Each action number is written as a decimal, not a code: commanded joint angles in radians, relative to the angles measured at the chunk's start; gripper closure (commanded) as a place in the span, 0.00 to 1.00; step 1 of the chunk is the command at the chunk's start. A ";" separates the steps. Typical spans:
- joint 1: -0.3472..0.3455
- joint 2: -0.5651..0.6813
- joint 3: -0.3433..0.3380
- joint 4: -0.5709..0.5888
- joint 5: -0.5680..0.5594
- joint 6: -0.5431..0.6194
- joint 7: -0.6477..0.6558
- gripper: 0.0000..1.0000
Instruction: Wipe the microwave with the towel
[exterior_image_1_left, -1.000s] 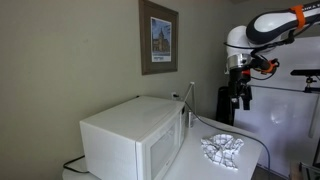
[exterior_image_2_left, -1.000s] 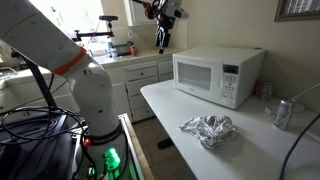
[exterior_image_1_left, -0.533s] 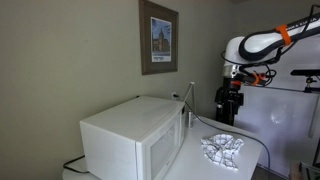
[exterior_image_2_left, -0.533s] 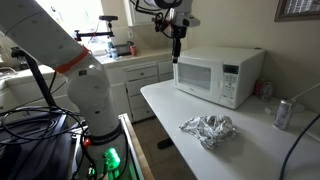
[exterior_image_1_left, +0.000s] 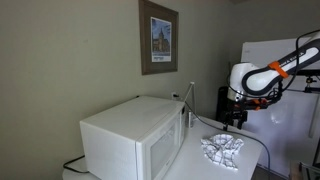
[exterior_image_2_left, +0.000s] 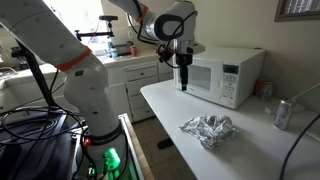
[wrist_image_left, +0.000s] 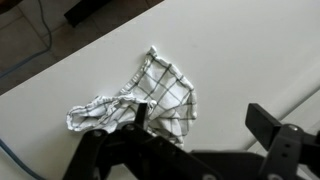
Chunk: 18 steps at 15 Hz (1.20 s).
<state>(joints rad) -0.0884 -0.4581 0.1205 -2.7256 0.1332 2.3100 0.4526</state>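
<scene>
Next, my gripper goes to the checked towel's crumpled middle fold (exterior_image_1_left: 223, 145) (wrist_image_left: 136, 104), between its bunched end and its flatter part, and closes there.
A white microwave (exterior_image_1_left: 130, 140) stands on the white table; it also shows in an exterior view (exterior_image_2_left: 217, 74). A crumpled white checked towel (exterior_image_1_left: 221, 149) lies on the table in front of it, seen too in an exterior view (exterior_image_2_left: 208, 128) and in the wrist view (wrist_image_left: 140, 95). My gripper (exterior_image_2_left: 183, 82) hangs above the table's near-left part, beside the microwave and some way from the towel. In the wrist view the gripper (wrist_image_left: 205, 120) is open and empty, with the towel below its left finger.
A soda can (exterior_image_2_left: 282, 114) stands on the table to the right of the towel. A cable runs across the table (exterior_image_1_left: 255, 142) to the right of the towel. A framed picture (exterior_image_1_left: 158, 37) hangs on the wall. A counter with cabinets (exterior_image_2_left: 130, 70) stands behind the table.
The arm has swung down and toward the table, from higher up to well above the table near the microwave. The towel has not moved.
</scene>
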 joint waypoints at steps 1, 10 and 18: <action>-0.015 0.081 -0.040 -0.029 -0.037 0.171 -0.081 0.00; -0.062 0.162 -0.083 -0.040 -0.094 0.244 -0.093 0.00; -0.046 0.317 -0.107 0.023 -0.071 0.267 -0.128 0.00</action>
<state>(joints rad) -0.1584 -0.2470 0.0376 -2.7413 0.0490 2.5556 0.3469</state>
